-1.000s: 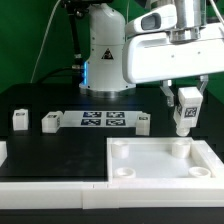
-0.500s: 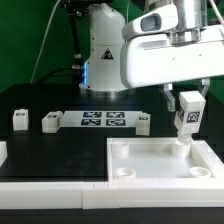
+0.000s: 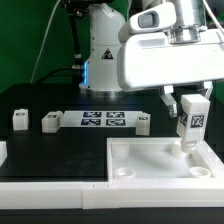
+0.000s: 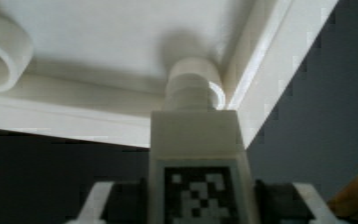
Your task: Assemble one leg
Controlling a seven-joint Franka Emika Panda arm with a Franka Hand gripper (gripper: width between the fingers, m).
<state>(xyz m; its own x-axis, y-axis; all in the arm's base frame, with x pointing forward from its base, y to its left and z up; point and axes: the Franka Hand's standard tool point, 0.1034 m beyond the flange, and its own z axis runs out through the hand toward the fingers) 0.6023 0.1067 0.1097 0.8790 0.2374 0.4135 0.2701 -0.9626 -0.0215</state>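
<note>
Next, my gripper lets go of the white leg, upright in the tabletop's near corner socket (image 3: 201, 171) (image 4: 194, 72), on the side of the tabletop below the leg.
My gripper (image 3: 190, 101) is shut on a white leg (image 3: 190, 123) with a black-and-white tag on its side. It holds the leg upright over the near right corner of the large white tabletop (image 3: 150, 178), its lower end just above the corner socket (image 3: 186, 148). In the wrist view the leg (image 4: 197, 140) runs from between my fingers (image 4: 105, 200) down toward the tabletop's raised rim (image 4: 265, 50). Three more legs stand on the black table: two at the exterior view's left (image 3: 18, 119) (image 3: 49, 122) and one (image 3: 144, 123) next to the marker board.
The marker board (image 3: 104, 121) lies flat on the table behind the tabletop. The robot's white base (image 3: 103, 55) stands at the back. A white block (image 3: 2, 152) shows at the exterior view's left edge. Another round socket (image 4: 2, 60) shows in the wrist view.
My gripper has carried the leg toward the exterior view's right and slightly down, over the tabletop's near right corner.
</note>
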